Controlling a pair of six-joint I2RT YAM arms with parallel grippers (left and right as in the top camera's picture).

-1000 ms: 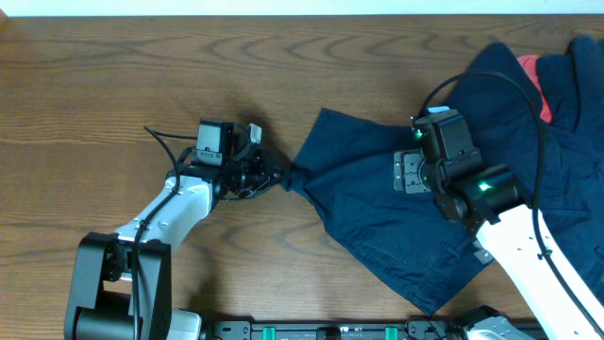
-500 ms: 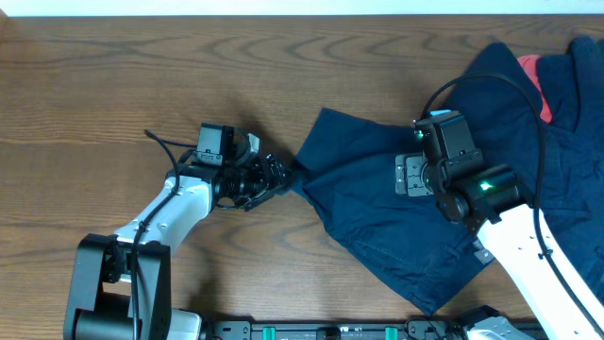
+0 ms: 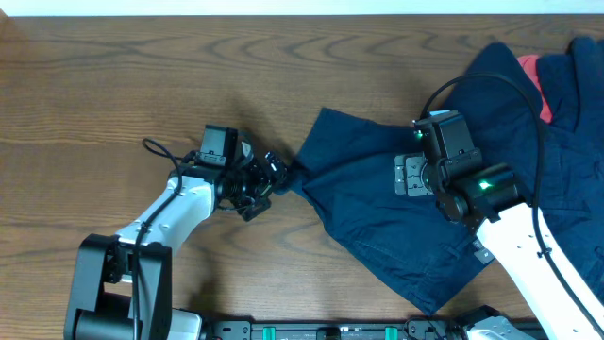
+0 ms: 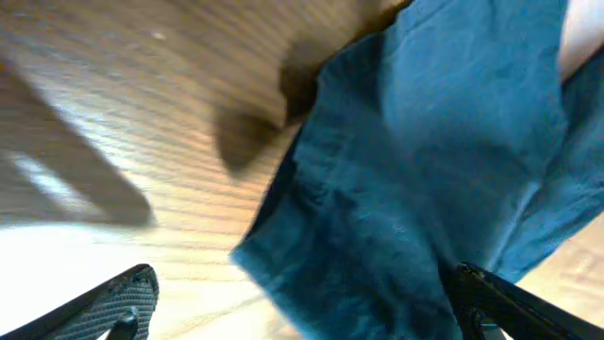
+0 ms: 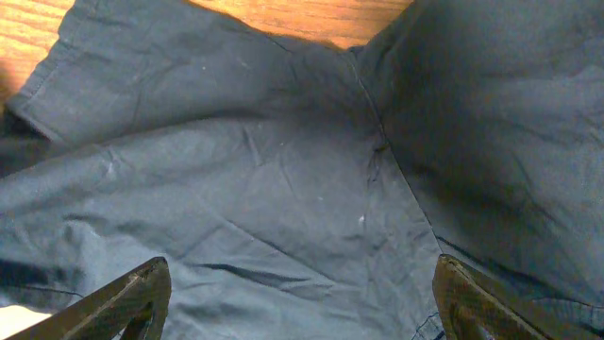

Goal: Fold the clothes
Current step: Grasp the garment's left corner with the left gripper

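Note:
The shorts are lying at a slant against the pile of clothes, so next my left gripper pinches the shorts' loose corner (image 3: 301,180) and pulls the shorts clear before folding.
A navy pair of shorts (image 3: 377,227) lies spread on the wooden table, its left corner pointing at my left gripper (image 3: 267,186). That gripper is open, and in the left wrist view (image 4: 302,316) the shorts' corner (image 4: 396,189) lies loose between its wide-apart fingers (image 4: 118,302). My right gripper (image 3: 408,176) stands open over the middle of the shorts. In the right wrist view (image 5: 302,307) wrinkled navy fabric (image 5: 283,170) fills the frame, and nothing is pinched. More navy clothes (image 3: 571,113) and a pink-red piece (image 3: 530,76) are heaped at the right.
Bare wooden table (image 3: 113,85) extends to the left and along the far side. The heap of clothes reaches the table's right edge. A black cable (image 3: 491,85) arcs above the right arm.
My left gripper has opened and let go of the shorts' left corner, but stayed almost in place. The corner now rests on the table. The right arm has hardly moved.

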